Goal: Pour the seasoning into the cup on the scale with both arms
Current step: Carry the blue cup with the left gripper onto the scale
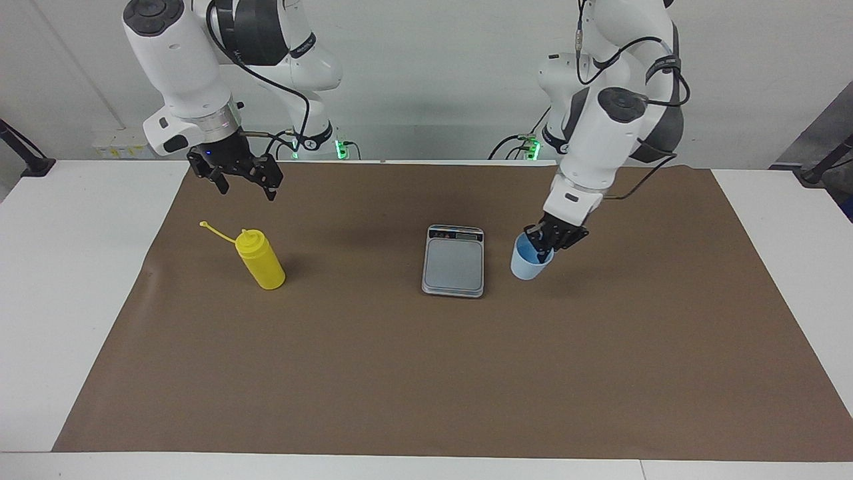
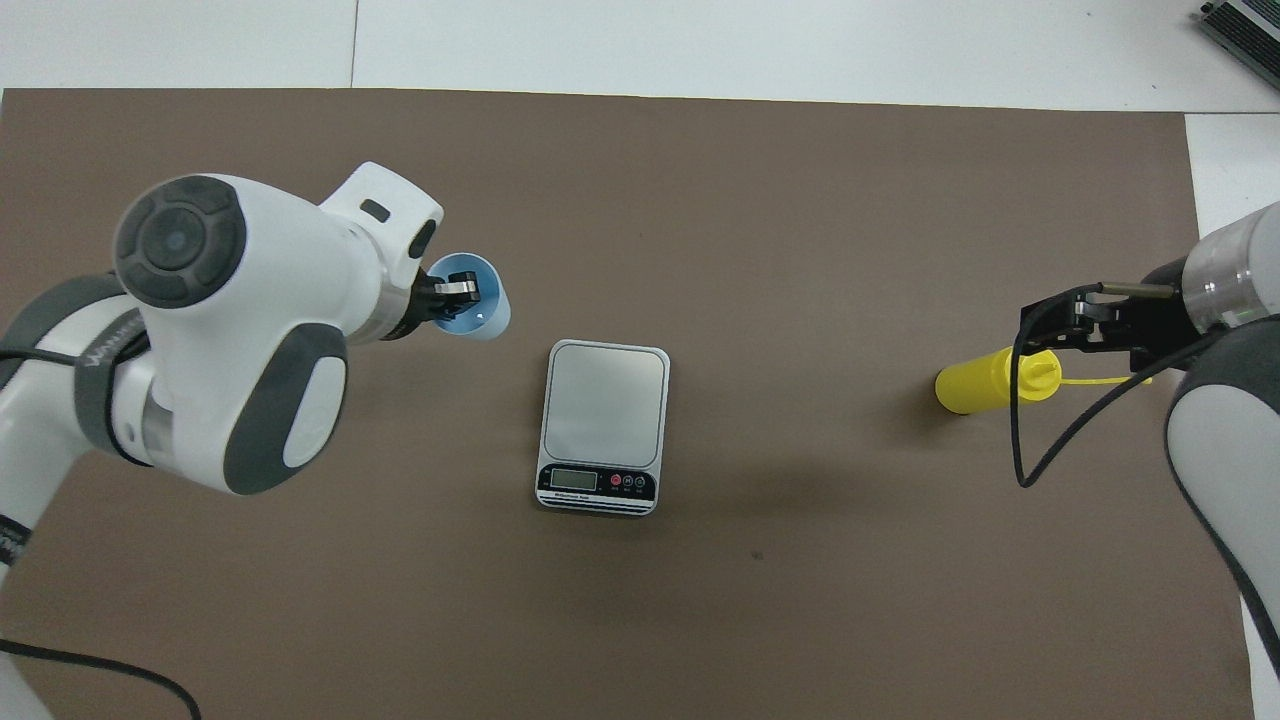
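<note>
My left gripper is going to let go of the pale blue cup on the scale's bare platform (image 2: 613, 385), clear of the scale's display.
The pale blue cup (image 1: 530, 263) is held up off the table beside the scale (image 1: 453, 263), toward the left arm's end, and leans slightly. My left gripper (image 1: 545, 244) is at its rim with one finger inside and one outside, shut on the rim; in the overhead view the cup (image 2: 482, 315) shows under the left gripper (image 2: 450, 295). The yellow seasoning bottle (image 1: 262, 261) stands upright toward the right arm's end, cap strap hanging off. My right gripper (image 1: 244, 180) hangs open in the air above it, apart from it; the overhead view shows the bottle (image 2: 975, 385) and the right gripper (image 2: 1075, 325).
The scale's platform (image 2: 606, 405) is bare, with its dark display strip on the edge nearer to the robots. A brown mat (image 1: 426, 373) covers the table's middle, with white table (image 1: 73, 300) around it.
</note>
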`<state>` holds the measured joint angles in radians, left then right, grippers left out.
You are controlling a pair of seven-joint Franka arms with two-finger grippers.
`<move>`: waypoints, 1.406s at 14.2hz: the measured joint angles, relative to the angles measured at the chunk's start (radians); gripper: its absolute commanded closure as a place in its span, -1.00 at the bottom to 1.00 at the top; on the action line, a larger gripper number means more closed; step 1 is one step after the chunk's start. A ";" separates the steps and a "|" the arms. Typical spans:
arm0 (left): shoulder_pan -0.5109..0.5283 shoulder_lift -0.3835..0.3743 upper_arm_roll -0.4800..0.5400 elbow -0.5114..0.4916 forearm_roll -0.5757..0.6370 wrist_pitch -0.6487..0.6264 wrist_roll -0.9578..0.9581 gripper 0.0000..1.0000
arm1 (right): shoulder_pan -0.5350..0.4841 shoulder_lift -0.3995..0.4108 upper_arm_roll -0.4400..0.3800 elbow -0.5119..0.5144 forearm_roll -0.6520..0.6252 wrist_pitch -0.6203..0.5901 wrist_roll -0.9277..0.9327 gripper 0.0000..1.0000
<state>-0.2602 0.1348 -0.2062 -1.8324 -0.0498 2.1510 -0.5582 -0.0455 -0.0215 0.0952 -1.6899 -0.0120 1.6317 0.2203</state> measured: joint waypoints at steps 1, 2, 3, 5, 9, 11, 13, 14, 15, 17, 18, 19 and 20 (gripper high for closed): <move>-0.035 0.008 0.000 -0.004 0.000 0.021 -0.026 1.00 | 0.000 0.000 0.000 0.000 0.000 0.000 0.000 -1.00; -0.067 0.017 0.000 -0.009 0.000 0.035 -0.041 1.00 | 0.000 0.000 0.000 0.000 0.000 0.000 0.000 -1.00; -0.095 0.026 0.000 -0.012 0.000 0.040 -0.053 1.00 | 0.000 0.000 0.000 0.000 0.000 0.000 0.000 -1.00; -0.141 0.047 0.001 -0.020 0.031 0.047 -0.084 1.00 | 0.000 0.000 0.000 0.000 0.000 0.000 0.000 -1.00; -0.200 0.093 0.002 -0.060 0.073 0.093 -0.131 1.00 | 0.000 0.000 0.000 -0.002 0.000 0.000 0.000 -1.00; -0.208 0.096 0.002 -0.090 0.073 0.128 -0.131 1.00 | 0.000 0.000 0.000 -0.004 0.000 0.000 0.000 -1.00; -0.211 0.097 0.002 -0.112 0.073 0.161 -0.131 1.00 | 0.000 -0.001 0.000 -0.005 0.000 0.000 0.000 -1.00; -0.211 0.097 0.002 -0.118 0.073 0.173 -0.131 1.00 | 0.000 -0.001 0.000 -0.006 0.000 0.000 0.000 -1.00; -0.211 0.097 0.004 -0.121 0.073 0.176 -0.131 1.00 | 0.000 -0.001 0.000 -0.006 0.000 0.000 0.000 -1.00; -0.211 0.099 0.008 -0.125 0.074 0.182 -0.131 1.00 | 0.000 -0.002 0.000 -0.007 0.000 0.000 0.000 -1.00; -0.211 0.101 0.010 -0.127 0.074 0.191 -0.131 1.00 | 0.000 -0.002 0.000 -0.007 0.000 0.000 0.000 -1.00; -0.211 0.103 0.011 -0.129 0.074 0.198 -0.131 0.97 | 0.000 -0.003 0.000 -0.008 0.000 0.000 0.000 -1.00; -0.211 0.104 0.011 -0.131 0.074 0.207 -0.131 0.45 | 0.000 -0.003 0.000 -0.008 0.000 0.000 0.000 -1.00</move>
<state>-0.4709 0.2389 -0.1953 -1.9630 0.0239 2.3585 -0.6893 -0.0457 -0.0248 0.0952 -1.6979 -0.0120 1.6317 0.2203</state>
